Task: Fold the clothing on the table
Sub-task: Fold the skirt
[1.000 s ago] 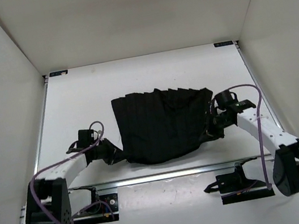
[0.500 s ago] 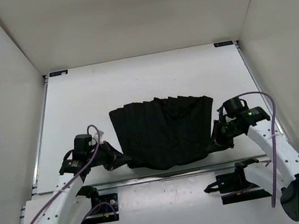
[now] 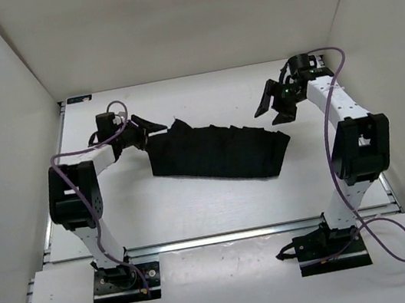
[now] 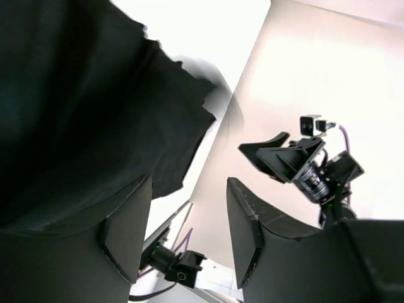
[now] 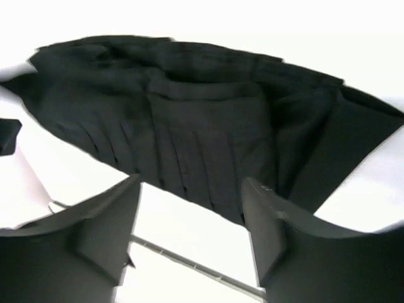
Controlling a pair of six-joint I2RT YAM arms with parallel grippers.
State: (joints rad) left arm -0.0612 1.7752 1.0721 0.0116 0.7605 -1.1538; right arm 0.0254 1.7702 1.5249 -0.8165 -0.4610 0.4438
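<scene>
Next, my right gripper goes to the clothing's near corner [image 3: 278, 169] [image 5: 303, 203] on its own side, the one closest to the metal rail, and closes there.
The clothing [image 3: 218, 153], black and pleated, lies on the table [image 3: 197, 214] as a folded band slanting down to the right. My left gripper [image 3: 154, 122] is open at the band's far left corner, with nothing between its fingers. In the left wrist view the open jaws [image 4: 189, 221] frame the table's edge and metal rail, with the clothing [image 4: 82, 95] at upper left. My right gripper [image 3: 273, 107] hangs open just beyond the band's far right corner, holding nothing. The right wrist view looks down between its open gripper [image 5: 189, 221] onto the clothing [image 5: 208, 139].
White walls [image 3: 9, 114] close in the table on the left, right and back. A metal rail [image 3: 224, 236] runs along the near edge, with the two arm bases [image 3: 122, 277] in front of it. The right gripper [image 4: 284, 158] shows in the left wrist view.
Both arms swung from the near edge to the far side, carrying the clothing's near hem over onto itself. Both grippers then opened and let the fabric go.
</scene>
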